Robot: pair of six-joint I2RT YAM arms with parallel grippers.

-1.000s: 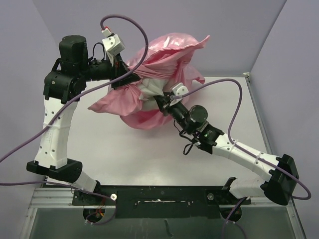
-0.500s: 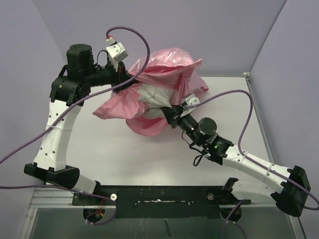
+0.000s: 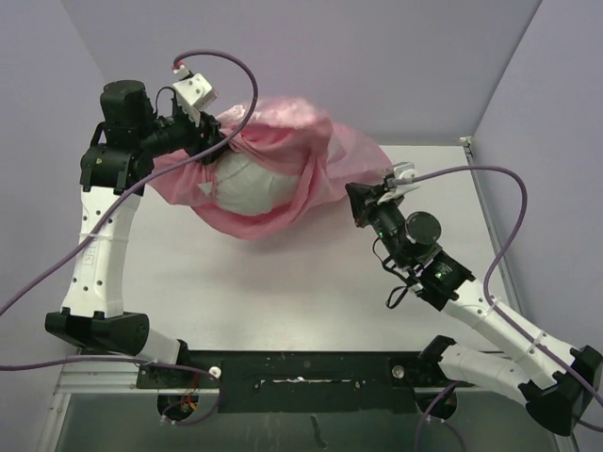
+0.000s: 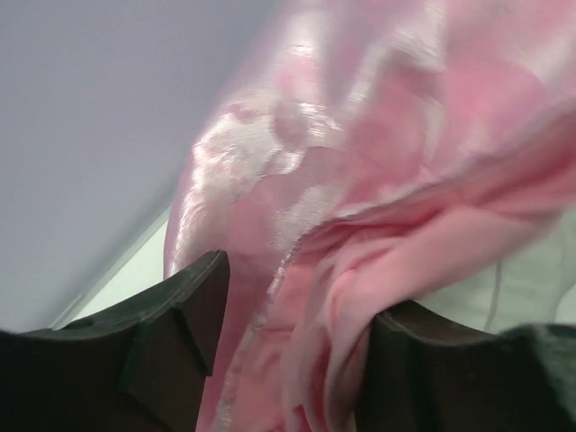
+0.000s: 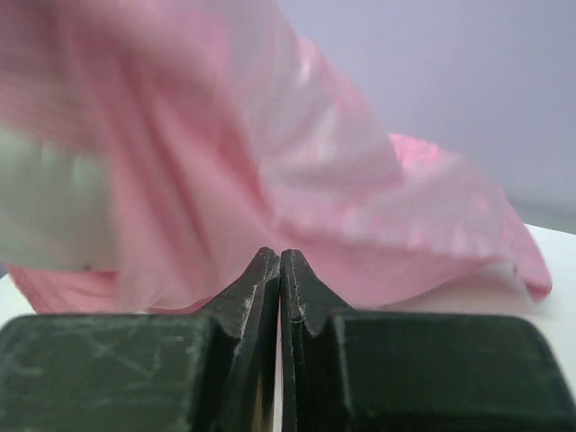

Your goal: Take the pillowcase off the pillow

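My right gripper is closed and empty next to the pillowcase's opening, so it should open and grab the pillow's exposed part (image 3: pixel 254 186) while my left gripper holds the pillowcase.
The pink satin pillowcase (image 3: pixel 325 165) bulges at the back of the table, its mouth gaping toward me. Inside shows the off-white pillow (image 3: pixel 247 184). My left gripper (image 3: pixel 215 132) is raised at the cover's upper left edge. In the left wrist view its jaws (image 4: pixel 301 297) stand apart, with bunched folds of pillowcase (image 4: pixel 360 135) gripped between them and a strip of pillow (image 4: pixel 531 279) at the right. My right gripper (image 3: pixel 356 200) hovers just right of the cover, apart from it. Its jaws (image 5: pixel 281 256) are shut on nothing, facing pillowcase (image 5: pixel 270 162) and pillow (image 5: pixel 45 207).
The white table (image 3: pixel 283 282) is bounded by lavender walls behind and at both sides. A metal rail (image 3: pixel 490 226) runs along its right edge. Purple cables (image 3: pixel 471 174) loop from both wrists over the work area.
My right gripper has come off the pillow, shut fully and drawn back to the right. My left arm swung left with the pillowcase, and its jaws still hold it. The bundle shifted left.
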